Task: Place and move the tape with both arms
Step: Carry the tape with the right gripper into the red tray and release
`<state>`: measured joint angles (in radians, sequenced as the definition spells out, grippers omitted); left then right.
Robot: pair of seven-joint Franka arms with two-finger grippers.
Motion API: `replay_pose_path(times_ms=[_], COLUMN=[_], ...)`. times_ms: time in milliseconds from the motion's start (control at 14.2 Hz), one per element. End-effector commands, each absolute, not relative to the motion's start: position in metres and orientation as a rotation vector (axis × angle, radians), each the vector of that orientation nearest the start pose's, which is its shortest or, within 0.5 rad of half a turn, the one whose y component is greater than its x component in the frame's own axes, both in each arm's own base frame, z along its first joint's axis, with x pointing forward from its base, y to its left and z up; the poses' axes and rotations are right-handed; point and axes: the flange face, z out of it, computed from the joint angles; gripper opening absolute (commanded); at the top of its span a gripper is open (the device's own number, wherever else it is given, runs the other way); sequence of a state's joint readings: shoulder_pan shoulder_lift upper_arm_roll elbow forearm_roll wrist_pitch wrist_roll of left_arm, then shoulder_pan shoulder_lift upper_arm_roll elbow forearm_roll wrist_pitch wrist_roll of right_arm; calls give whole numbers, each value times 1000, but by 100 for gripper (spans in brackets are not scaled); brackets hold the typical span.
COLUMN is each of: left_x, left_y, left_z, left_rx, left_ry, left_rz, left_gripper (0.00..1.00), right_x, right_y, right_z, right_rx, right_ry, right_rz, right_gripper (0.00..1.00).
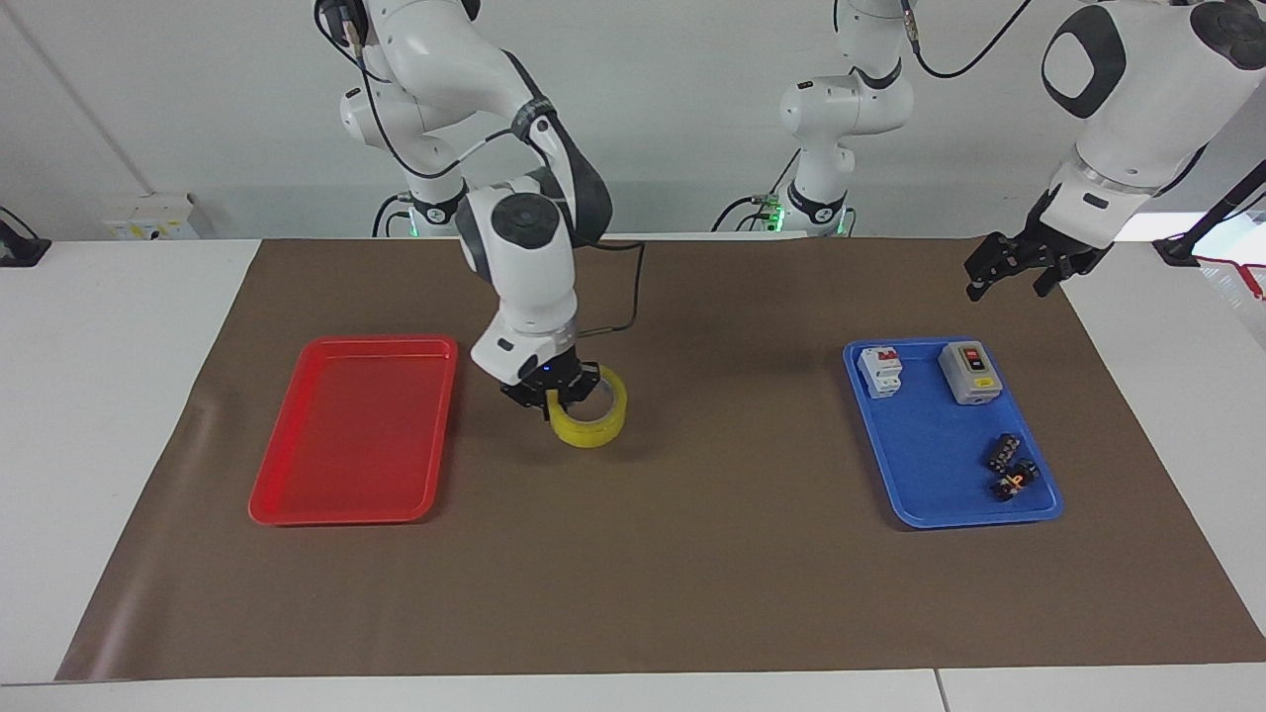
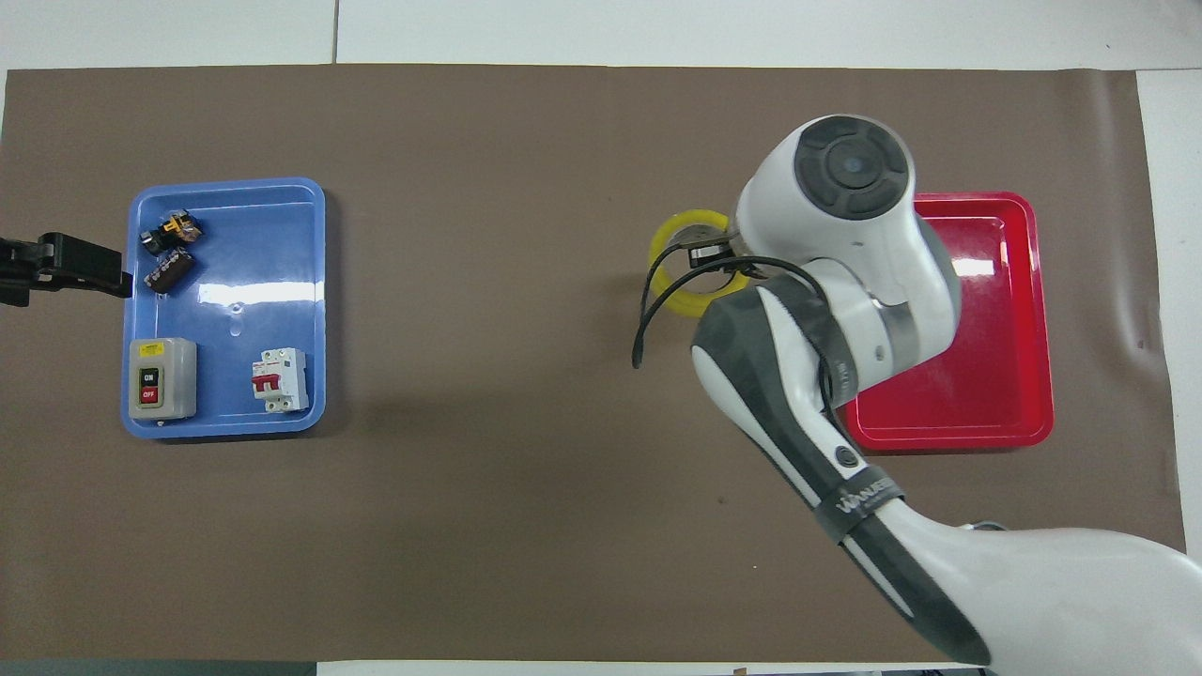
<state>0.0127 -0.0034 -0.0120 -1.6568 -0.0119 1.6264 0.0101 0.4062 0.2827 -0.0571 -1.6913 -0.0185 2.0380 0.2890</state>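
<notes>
Next, my right gripper lets go of the yellow tape roll near the middle of the red tray [image 2: 928, 320]. It hangs well above the brown mat now.
The yellow tape roll [image 1: 591, 421] hangs slightly tilted from my right gripper [image 1: 560, 389], well above the brown mat between the mat's middle and the red tray [image 1: 356, 427]. The gripper is shut on the roll's wall, one finger inside the ring and one outside. In the overhead view the tape [image 2: 672, 274] shows beside the right gripper [image 2: 709, 255], next to the red tray [image 2: 995, 394], which the arm partly covers. My left gripper [image 1: 1017, 267] waits open and empty in the air at the left arm's end of the mat; it also shows in the overhead view [image 2: 66, 268].
A blue tray [image 1: 925, 475] at the left arm's end holds a grey switch box [image 1: 970, 373], a white circuit breaker [image 1: 879, 371] and small black parts [image 1: 1007, 465]. The brown mat [image 1: 692, 574] covers the table. The red tray holds nothing.
</notes>
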Motion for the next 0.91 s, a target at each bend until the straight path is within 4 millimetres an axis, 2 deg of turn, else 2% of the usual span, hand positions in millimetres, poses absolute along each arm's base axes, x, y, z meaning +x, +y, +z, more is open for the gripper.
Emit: replay_pose_path(times_ms=[0, 70, 211, 351, 492, 562, 702, 843], left_x=[546, 546, 546, 546, 546, 546, 546, 546], left_y=[0, -1, -1, -1, -1, -1, -1, -1], left_z=[592, 592, 592, 592, 592, 592, 592, 592], left_rx=[-3178, -3178, -3178, -3178, -3178, -3178, -3178, -3178], left_ry=[25, 28, 28, 28, 28, 28, 28, 28], left_rz=[45, 45, 45, 45, 45, 45, 45, 45], left_gripper=[100, 100, 100, 100, 100, 100, 100, 100], right_x=[612, 618, 617, 614, 600, 589, 573, 567], right_y=[145, 113, 53, 5, -35, -48, -55, -56], right_z=[463, 464, 447, 435, 414, 402, 381, 368], right_rx=[-3145, -3147, -3150, -3148, -3147, -3148, -3148, -3149], right_ry=[-121, -131, -179, -247, -311, -329, -351, -362], right_rz=[-79, -73, -42, -40, -90, -121, -144, -168], right_gripper=[0, 0, 0, 0, 0, 0, 0, 0])
